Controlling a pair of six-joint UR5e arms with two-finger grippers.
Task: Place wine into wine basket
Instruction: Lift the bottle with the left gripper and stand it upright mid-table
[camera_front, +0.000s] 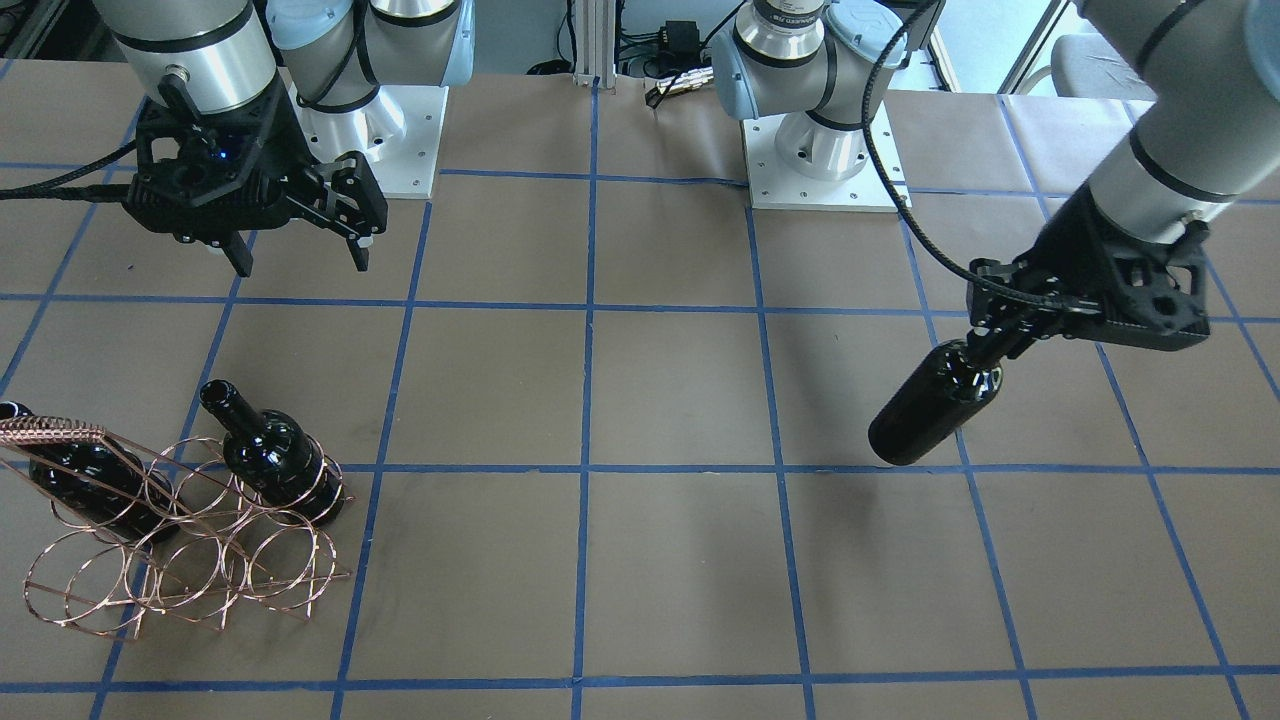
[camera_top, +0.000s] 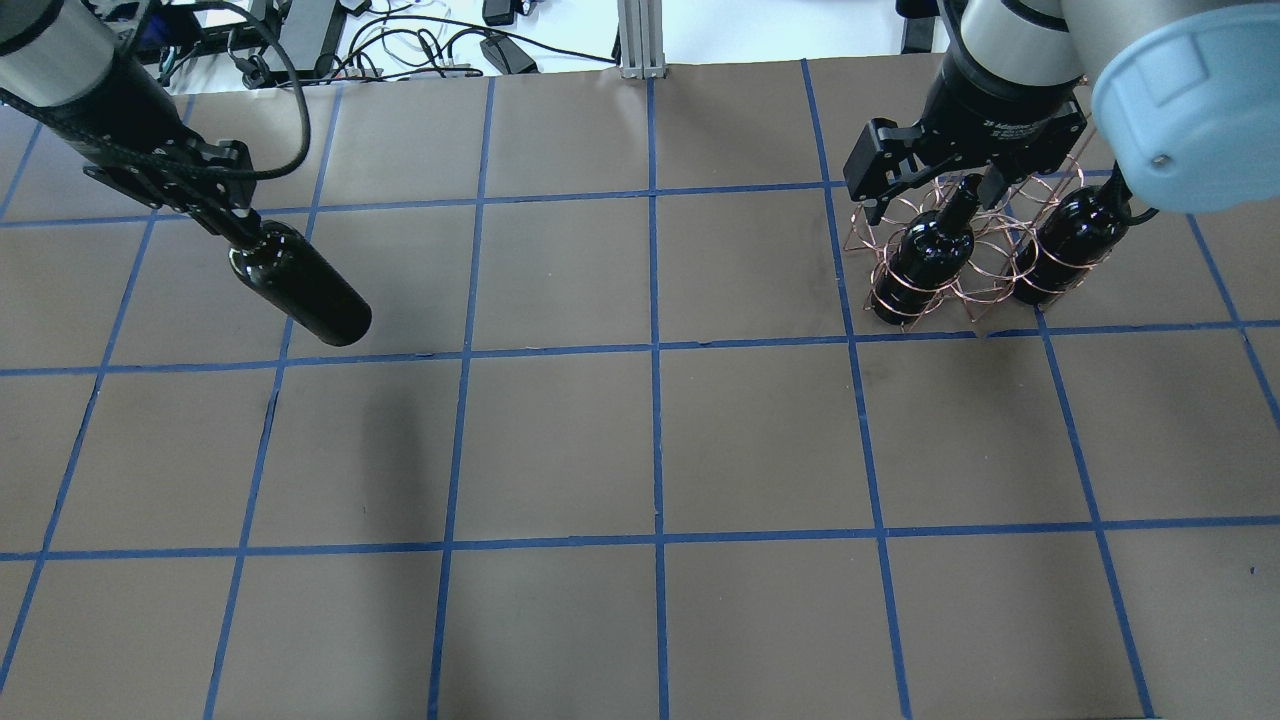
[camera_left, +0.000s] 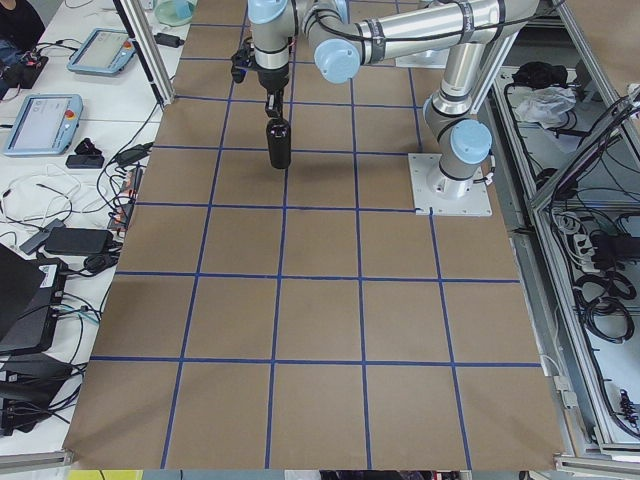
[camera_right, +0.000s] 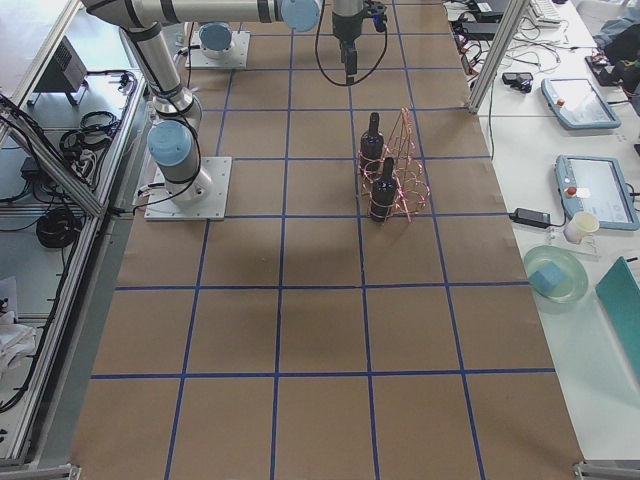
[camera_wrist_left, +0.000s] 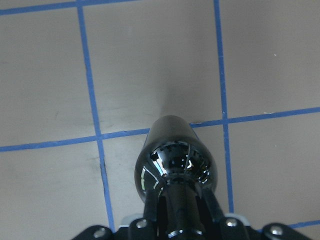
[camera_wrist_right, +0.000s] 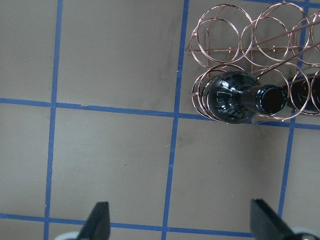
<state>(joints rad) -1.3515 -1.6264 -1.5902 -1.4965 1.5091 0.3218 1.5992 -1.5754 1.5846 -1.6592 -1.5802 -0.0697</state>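
Observation:
Next, my left gripper will lower the wine bottle, now held upright above the table, and release it standing in the bare tape square midway (camera_front: 680, 352) (camera_wrist_left: 286, 191) between my grippers, toward the bases.
My left gripper (camera_front: 985, 345) is shut on the neck of a near-black wine bottle (camera_front: 930, 405) and holds it upright above the table; the left wrist view shows the fingers (camera_wrist_left: 207, 207) clamping that bottle (camera_wrist_left: 175, 160). In the overhead view the same gripper (camera_top: 232, 228) holds that bottle (camera_top: 300, 285) at the far left. The copper wire basket (camera_front: 50, 432) holds two more bottles (camera_front: 270, 450) (camera_front: 85, 480). My right gripper (camera_front: 300, 265) is open and empty, above and just behind the basket (camera_wrist_right: 227, 48).
The table is brown paper with a blue tape grid. The two arm bases (camera_front: 825, 150) (camera_front: 375, 130) stand at the robot's edge. Cables and tablets lie off the table's ends in the side views.

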